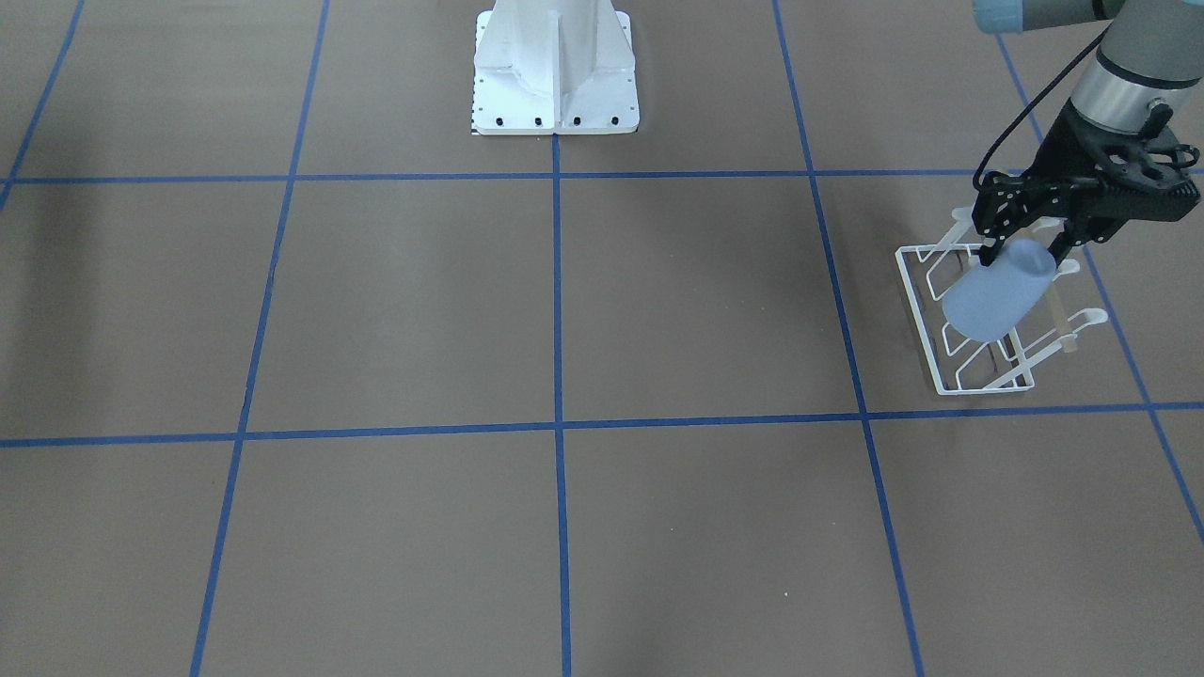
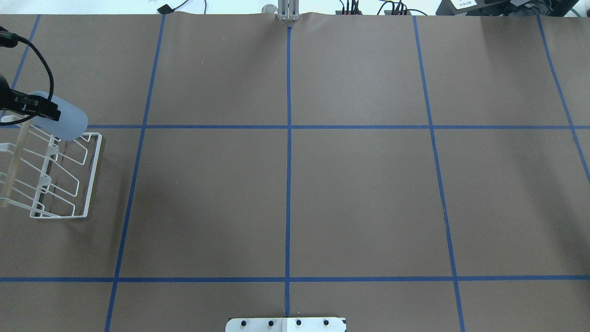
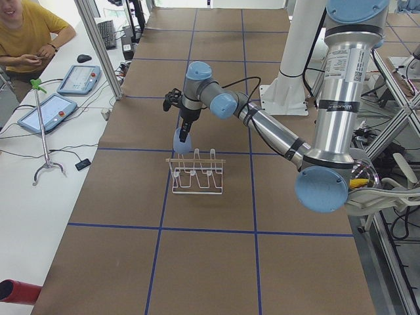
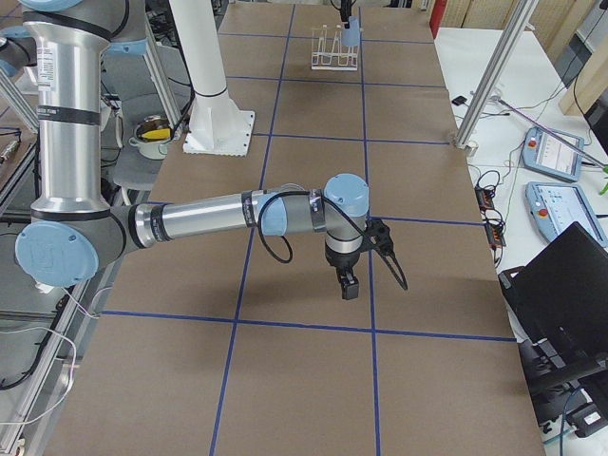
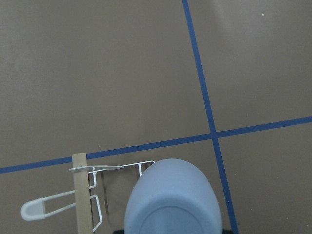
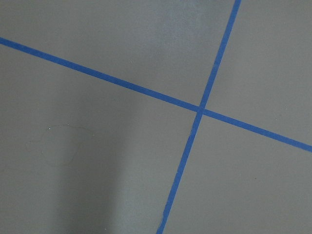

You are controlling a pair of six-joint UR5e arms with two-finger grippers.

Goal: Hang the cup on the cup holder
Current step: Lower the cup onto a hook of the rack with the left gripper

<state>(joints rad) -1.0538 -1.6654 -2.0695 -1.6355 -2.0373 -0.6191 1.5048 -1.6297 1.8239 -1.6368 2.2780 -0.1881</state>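
Note:
The robot's left gripper should release the light-blue cup on the cup holder [image 1: 966, 340], by its corner nearest the blue tape crossing.
My left gripper [image 1: 1022, 252] is shut on the light-blue cup [image 1: 997, 296], gripping it near its closed bottom. The cup is tilted, with its open mouth pointing away from the gripper. It hangs over the far end of the white wire cup holder [image 1: 941, 376]; I cannot tell whether it touches a peg. The overhead view shows the cup [image 2: 67, 121] above the holder's [image 2: 92, 175] corner. The left wrist view shows the cup's bottom [image 5: 170, 200] beside the wooden rod [image 5: 80, 195]. My right gripper [image 4: 340, 276] hovers over bare table far from the holder, and I cannot tell whether it is open.
The robot's white base plate [image 1: 555, 80] sits at the table's middle edge. Blue tape lines [image 2: 288, 138] divide the brown table. An operator [image 3: 26, 39] sits beside tablets at a side desk. A laptop [image 4: 570, 294] stands off the table's other end.

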